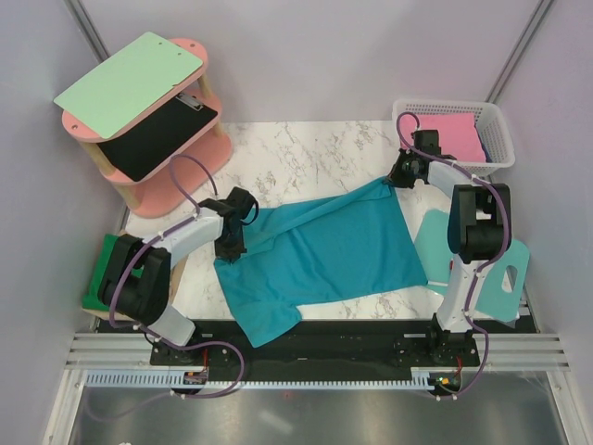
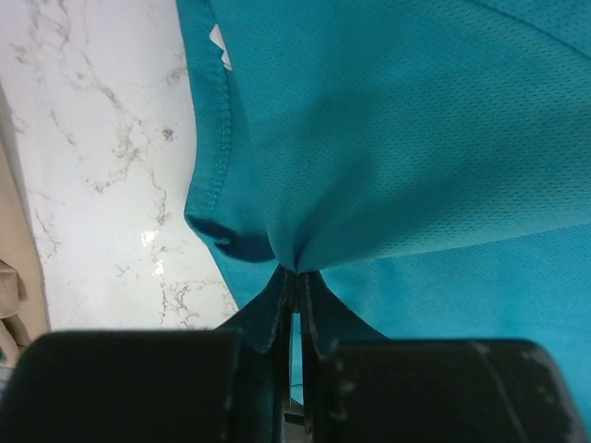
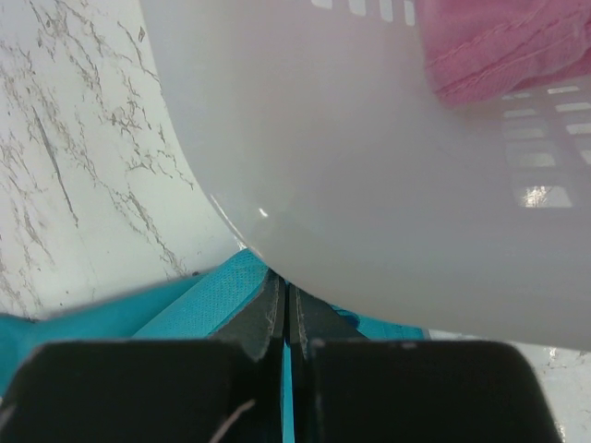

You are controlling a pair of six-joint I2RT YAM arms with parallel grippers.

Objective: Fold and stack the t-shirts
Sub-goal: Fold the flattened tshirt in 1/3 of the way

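Next, my right gripper opens, takes hold again of the folded edge [image 1: 370, 192] and lays it flat, because the teal-blue t-shirt's far corner bunches in it against the white basket.
The teal-blue t-shirt [image 1: 324, 250] lies spread over the marble table, partly folded, its near left corner hanging over the front edge. My left gripper [image 1: 230, 248] is shut on the shirt's left edge; in the left wrist view the cloth [image 2: 406, 138] bunches into the closed fingertips [image 2: 295, 272]. My right gripper [image 1: 397, 178] is shut on the shirt's far right corner [image 3: 199, 309], right against the white basket. The dark green shirt [image 1: 104, 278] lies folded off the table's left side, under my left arm.
A white basket [image 1: 496, 130] holding pink cloth [image 1: 451, 139] stands at the back right; its wall [image 3: 369, 185] fills the right wrist view. A rigid teal board [image 1: 505, 269] lies at the right. A pink shelf [image 1: 199, 153] with a mint-green clipboard [image 1: 130, 82] stands back left.
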